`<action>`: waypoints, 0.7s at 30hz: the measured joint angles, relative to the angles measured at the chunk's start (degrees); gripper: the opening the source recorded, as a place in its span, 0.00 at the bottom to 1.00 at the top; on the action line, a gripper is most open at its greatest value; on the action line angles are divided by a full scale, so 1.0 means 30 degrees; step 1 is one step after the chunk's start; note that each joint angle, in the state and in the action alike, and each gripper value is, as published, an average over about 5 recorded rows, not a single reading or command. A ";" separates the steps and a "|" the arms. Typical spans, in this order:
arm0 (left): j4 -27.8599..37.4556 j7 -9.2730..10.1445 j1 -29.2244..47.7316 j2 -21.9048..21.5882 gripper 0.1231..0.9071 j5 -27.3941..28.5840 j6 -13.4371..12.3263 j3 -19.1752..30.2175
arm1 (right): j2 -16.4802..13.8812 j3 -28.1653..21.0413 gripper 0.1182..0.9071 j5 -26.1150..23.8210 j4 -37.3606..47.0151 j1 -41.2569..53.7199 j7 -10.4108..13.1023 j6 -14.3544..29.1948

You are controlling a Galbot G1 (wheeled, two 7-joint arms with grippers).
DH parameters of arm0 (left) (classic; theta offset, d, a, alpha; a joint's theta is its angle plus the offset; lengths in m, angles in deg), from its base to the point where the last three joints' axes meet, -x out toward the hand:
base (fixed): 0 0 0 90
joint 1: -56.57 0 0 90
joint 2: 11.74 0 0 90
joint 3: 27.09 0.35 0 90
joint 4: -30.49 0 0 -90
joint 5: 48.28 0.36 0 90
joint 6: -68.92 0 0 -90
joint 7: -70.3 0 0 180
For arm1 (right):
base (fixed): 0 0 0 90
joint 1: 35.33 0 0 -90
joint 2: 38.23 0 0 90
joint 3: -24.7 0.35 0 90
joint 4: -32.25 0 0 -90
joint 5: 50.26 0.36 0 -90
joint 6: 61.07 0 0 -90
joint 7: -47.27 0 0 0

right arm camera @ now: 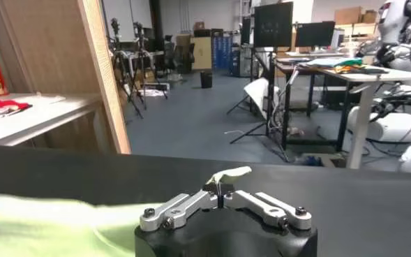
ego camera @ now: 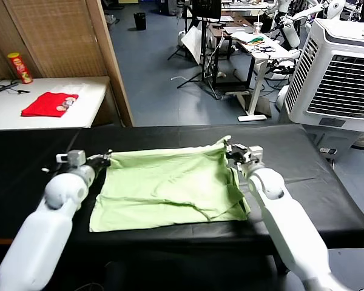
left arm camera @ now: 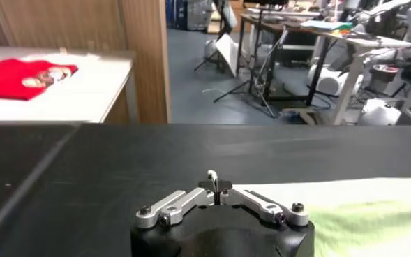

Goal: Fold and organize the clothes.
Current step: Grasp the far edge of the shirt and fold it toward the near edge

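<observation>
My right gripper is going to release the light-green T-shirt's far corner halfway down the shirt's side edge [ego camera: 229, 180] that faces the white cooler.
The pale light-green T-shirt [ego camera: 167, 189] lies folded on the black table [ego camera: 36, 157], its far edge lifted between my two grippers. My left gripper [ego camera: 107, 157] is shut on the shirt's far left corner; a small tip of cloth [left arm camera: 211, 174] pokes out between its closed fingers. My right gripper [ego camera: 229, 150] is shut on the far right corner, with a tuft of green cloth [right arm camera: 227, 173] sticking out above its fingers. The shirt also shows in the left wrist view [left arm camera: 359, 209] and the right wrist view [right arm camera: 45, 223]. Its print is hidden.
A folded red garment [ego camera: 50, 103] and a red can [ego camera: 19, 67] sit on a white table [ego camera: 91, 91] at the back left. A wooden panel [ego camera: 112, 60] stands behind the black table. A white cooler unit [ego camera: 340, 73] stands at the right.
</observation>
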 joint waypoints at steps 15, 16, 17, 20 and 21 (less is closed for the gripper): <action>-0.5713 -0.0118 -0.7148 -0.0687 0.01 0.1490 0.0323 -0.3584 | -0.1107 0.0073 0.00 -0.0842 -0.4253 -0.3820 0.0939 -0.2908; -0.5874 -0.0152 -0.7539 -0.0630 0.01 0.1605 0.0276 -0.3728 | -0.1116 0.0073 0.00 -0.0970 -0.4406 -0.4033 0.0965 -0.3024; -0.6007 -0.0187 -0.7910 -0.0560 0.01 0.1755 0.0222 -0.3847 | -0.1119 0.0077 0.00 -0.1069 -0.4547 -0.4244 0.0983 -0.3134; -0.6219 -0.0259 -0.8922 -0.0294 0.01 0.2291 0.0124 -0.4043 | -0.1149 0.0134 0.00 -0.1217 -0.4949 -0.4826 0.1069 -0.3476; -0.6261 -0.0258 -0.9204 -0.0202 0.01 0.2421 0.0125 -0.4069 | -0.1171 0.0165 0.00 -0.1228 -0.5083 -0.5002 0.1104 -0.3585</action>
